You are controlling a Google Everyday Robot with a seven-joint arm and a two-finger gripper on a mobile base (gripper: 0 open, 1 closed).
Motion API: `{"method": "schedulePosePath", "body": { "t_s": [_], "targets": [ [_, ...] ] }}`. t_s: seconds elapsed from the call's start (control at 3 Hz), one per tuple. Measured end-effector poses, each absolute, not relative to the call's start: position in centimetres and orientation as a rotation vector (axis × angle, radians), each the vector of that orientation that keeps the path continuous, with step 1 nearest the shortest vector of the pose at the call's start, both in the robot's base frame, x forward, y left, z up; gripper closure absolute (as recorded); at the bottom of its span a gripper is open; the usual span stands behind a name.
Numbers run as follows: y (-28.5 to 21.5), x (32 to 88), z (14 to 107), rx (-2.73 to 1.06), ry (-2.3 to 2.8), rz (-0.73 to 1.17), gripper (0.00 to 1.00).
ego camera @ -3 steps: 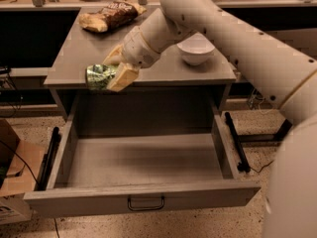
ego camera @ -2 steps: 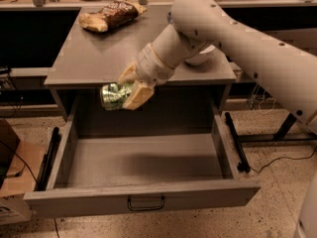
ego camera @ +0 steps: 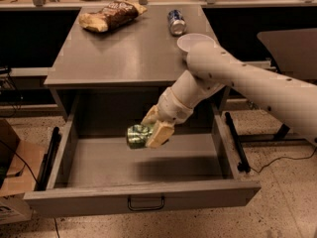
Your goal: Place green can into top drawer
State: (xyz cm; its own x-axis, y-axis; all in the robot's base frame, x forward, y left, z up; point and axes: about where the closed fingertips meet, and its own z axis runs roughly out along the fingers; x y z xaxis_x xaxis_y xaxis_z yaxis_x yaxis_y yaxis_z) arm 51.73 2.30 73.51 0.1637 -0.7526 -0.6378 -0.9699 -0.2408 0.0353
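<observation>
Next, the gripper releases the green can on the drawer's grey bottom (ego camera: 128, 161), slightly behind the dark front handle.
The green can (ego camera: 136, 136) lies on its side between the tan fingers of my gripper (ego camera: 150, 128), which is shut on it. The gripper holds the can inside the open top drawer (ego camera: 143, 199), above the drawer's grey floor and left of its middle. The drawer is pulled fully out from under the grey table (ego camera: 124, 53), with a small dark handle (ego camera: 146, 203) at the middle of its front panel. My white arm comes down from the right over the table's front edge.
On the tabletop lie a chip bag (ego camera: 110, 15) at the back left, a blue-and-silver can (ego camera: 176, 22) at the back, and a white bowl (ego camera: 195, 43) partly behind my arm. A cardboard box (ego camera: 12, 155) stands at the left on the floor.
My gripper has carried the green can from the table's front edge down and to the right into the open drawer. The arm has swung lower.
</observation>
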Motion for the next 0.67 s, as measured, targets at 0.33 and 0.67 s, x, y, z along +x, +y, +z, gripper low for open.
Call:
{"method": "schedulePosePath", "body": {
  "t_s": [0.33,0.67],
  "targets": [
    [2.2,51.3,72.8,-2.071,1.647,0.793,1.0],
    [2.7,51.3,70.8,-2.07,1.686,0.83,1.0]
  ]
}}
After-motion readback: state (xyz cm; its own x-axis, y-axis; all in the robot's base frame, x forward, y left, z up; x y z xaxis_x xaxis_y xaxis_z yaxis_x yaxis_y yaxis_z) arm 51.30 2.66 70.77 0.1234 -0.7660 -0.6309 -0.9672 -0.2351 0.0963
